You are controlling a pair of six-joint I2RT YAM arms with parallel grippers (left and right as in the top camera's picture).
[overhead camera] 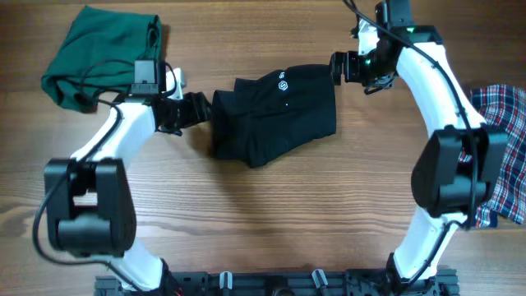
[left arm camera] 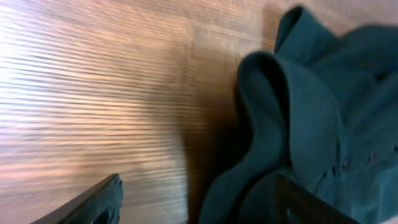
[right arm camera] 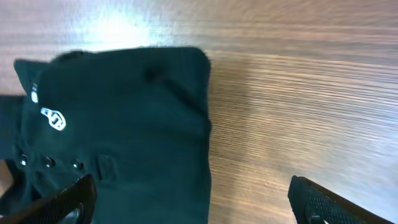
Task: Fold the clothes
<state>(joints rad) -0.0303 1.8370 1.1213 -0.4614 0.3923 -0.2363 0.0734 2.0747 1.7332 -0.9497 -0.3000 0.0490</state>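
Observation:
Next, I move my left gripper onto the black top's collar [overhead camera: 221, 117] [left arm camera: 242, 190], the rolled fold close to its buttons, and close it there.
A black top [overhead camera: 275, 111] with a small white logo [overhead camera: 283, 82] lies bunched and folded at the table's middle. My left gripper [overhead camera: 200, 109] is at its left edge, open. In the left wrist view a rolled fold of the dark cloth [left arm camera: 298, 124] lies between and past the wide-apart fingers [left arm camera: 93, 202], with nothing pinched. My right gripper [overhead camera: 337, 66] hangs open over the top's far right corner. In the right wrist view the top's [right arm camera: 124, 124] straight edge runs between my fingertips [right arm camera: 329, 202], which hold nothing.
A dark green garment [overhead camera: 99, 49] is heaped at the far left corner, behind my left arm. A red-white-blue plaid garment [overhead camera: 505, 148] lies at the right edge, partly under my right arm. Bare wood [overhead camera: 271, 222] stretches in front of the black top.

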